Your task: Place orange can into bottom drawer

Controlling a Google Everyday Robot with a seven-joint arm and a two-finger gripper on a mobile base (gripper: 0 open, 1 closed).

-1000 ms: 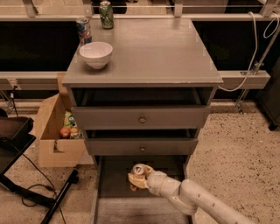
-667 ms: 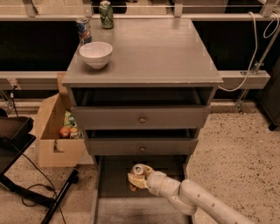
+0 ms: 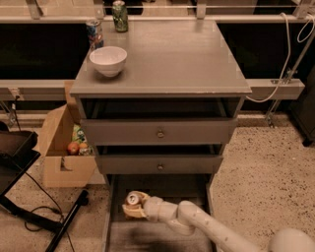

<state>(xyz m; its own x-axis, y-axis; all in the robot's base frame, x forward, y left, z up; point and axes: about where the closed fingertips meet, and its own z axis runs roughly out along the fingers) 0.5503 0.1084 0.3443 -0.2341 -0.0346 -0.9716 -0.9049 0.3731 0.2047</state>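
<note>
My gripper is to let go of the orange can inside the bottom drawer (image 3: 125, 209), near the drawer's side closest to the cardboard box.
The orange can (image 3: 132, 199) is held upright over the pulled-out bottom drawer (image 3: 114, 231), near its back left part, silver top showing. My gripper (image 3: 133, 205) reaches in from the lower right on a white arm and is closed around the can. The drawer is a grey tray below the two knobbed drawers (image 3: 160, 133). The can's lower body is hidden by the fingers.
A white bowl (image 3: 108, 60), a blue-and-red can (image 3: 94, 32) and a green can (image 3: 119, 15) stand on the cabinet top. A cardboard box (image 3: 66, 147) with items sits on the floor at left. A black stand and cable lie at lower left.
</note>
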